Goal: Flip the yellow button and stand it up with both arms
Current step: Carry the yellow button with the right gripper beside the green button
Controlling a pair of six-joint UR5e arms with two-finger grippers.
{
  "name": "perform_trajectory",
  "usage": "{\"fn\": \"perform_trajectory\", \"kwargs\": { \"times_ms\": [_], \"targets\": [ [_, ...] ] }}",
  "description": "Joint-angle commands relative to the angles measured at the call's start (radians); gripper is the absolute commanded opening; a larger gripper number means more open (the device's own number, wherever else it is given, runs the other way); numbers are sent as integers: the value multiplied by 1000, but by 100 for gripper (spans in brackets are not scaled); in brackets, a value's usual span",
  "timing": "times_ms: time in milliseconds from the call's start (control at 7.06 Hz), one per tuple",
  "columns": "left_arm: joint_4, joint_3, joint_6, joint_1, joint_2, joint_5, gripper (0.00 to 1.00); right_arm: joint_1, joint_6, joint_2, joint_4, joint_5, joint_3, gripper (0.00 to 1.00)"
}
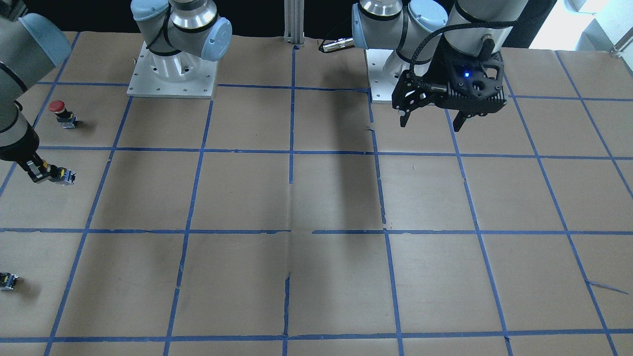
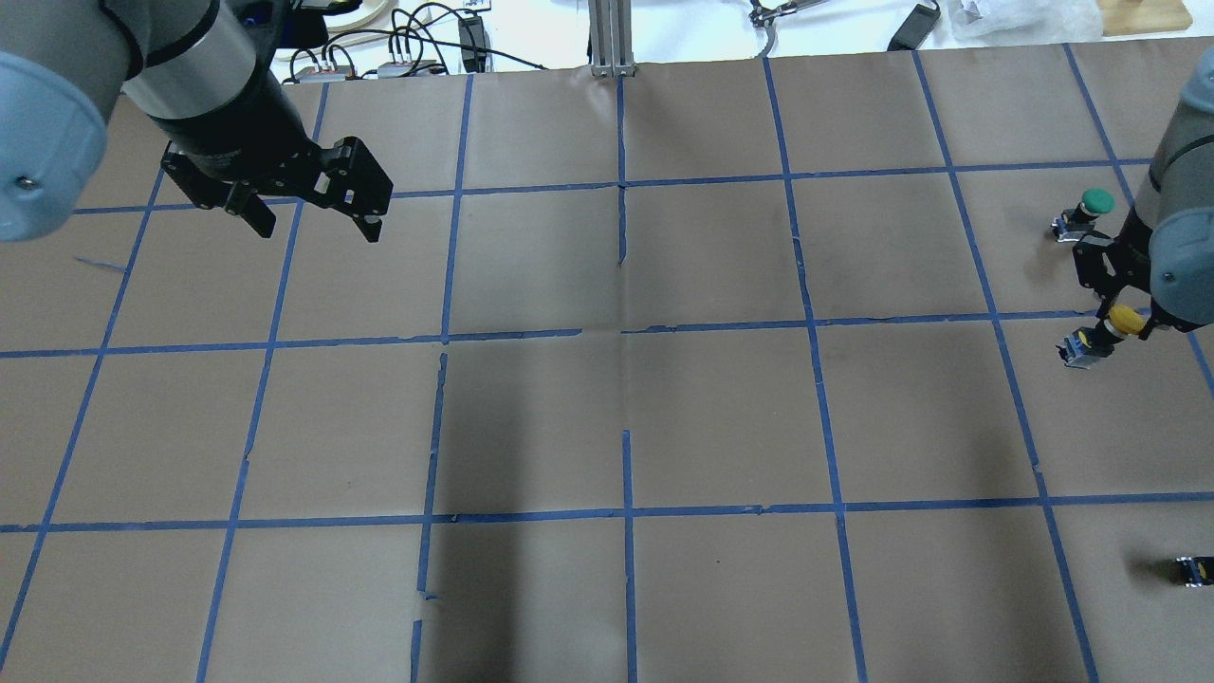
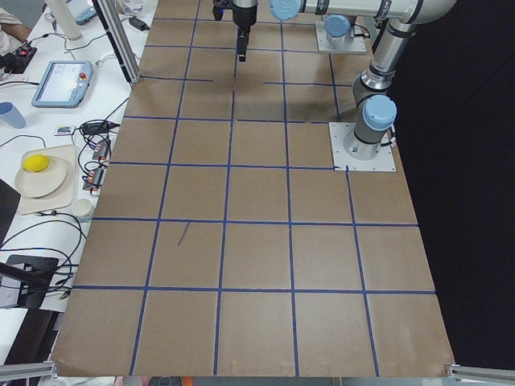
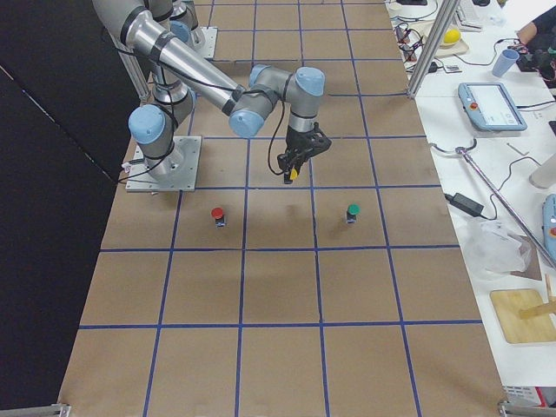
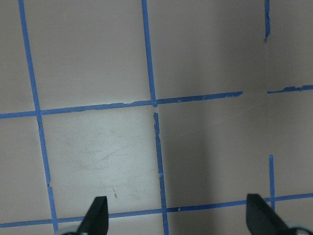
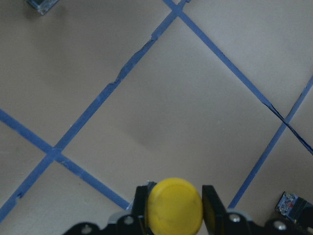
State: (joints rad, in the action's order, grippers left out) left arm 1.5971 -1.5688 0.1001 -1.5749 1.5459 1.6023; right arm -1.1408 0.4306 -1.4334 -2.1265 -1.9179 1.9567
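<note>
Next, my right gripper puts the yellow button down on the paper (image 1: pixel 44 192) (image 6: pixel 178 115) between the red-capped button and the green button. The yellow button is now held above the paper.
My right gripper (image 2: pixel 1112 302) is shut on the yellow button (image 2: pixel 1125 320) at the table's right side. It grips just under the yellow cap, and the grey-black block (image 2: pixel 1079 347) sticks out past the fingertips, above the paper. The right wrist view shows the cap (image 6: pixel 175 205) between both fingers (image 6: pixel 211 205), facing the camera. The button also shows in the front view (image 1: pixel 63 175), held by the right gripper (image 1: pixel 40 170), and in the exterior right view (image 4: pixel 294 174). My left gripper (image 2: pixel 316 226) is open and empty, hovering over the far left of the table (image 1: pixel 431 123); its view shows only spread fingertips (image 5: pixel 95 215) over bare paper.
A green-capped button (image 2: pixel 1091 204) stands just beyond the right gripper. A red-capped button (image 1: pixel 59 111) stands near the right arm's base side. The red-capped button's small block (image 2: pixel 1193 569) shows at the near right edge of the top view, its cap out of frame. Blue tape grid lines (image 2: pixel 621 332) cover the brown paper.
</note>
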Motion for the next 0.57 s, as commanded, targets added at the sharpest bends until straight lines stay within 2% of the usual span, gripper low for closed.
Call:
{"fn": "perform_trajectory", "kwargs": {
  "times_ms": [0,283,425],
  "targets": [
    [83,11,20,48,0,25,99,6,11,62,-88,-85,11,9],
    [63,67,38,145,2,-146,99,45,10,93,-120,-104,11,11],
    [66,58,32,132,5,-139,99,50,2,112,-162,-107,11,11]
  ]
}}
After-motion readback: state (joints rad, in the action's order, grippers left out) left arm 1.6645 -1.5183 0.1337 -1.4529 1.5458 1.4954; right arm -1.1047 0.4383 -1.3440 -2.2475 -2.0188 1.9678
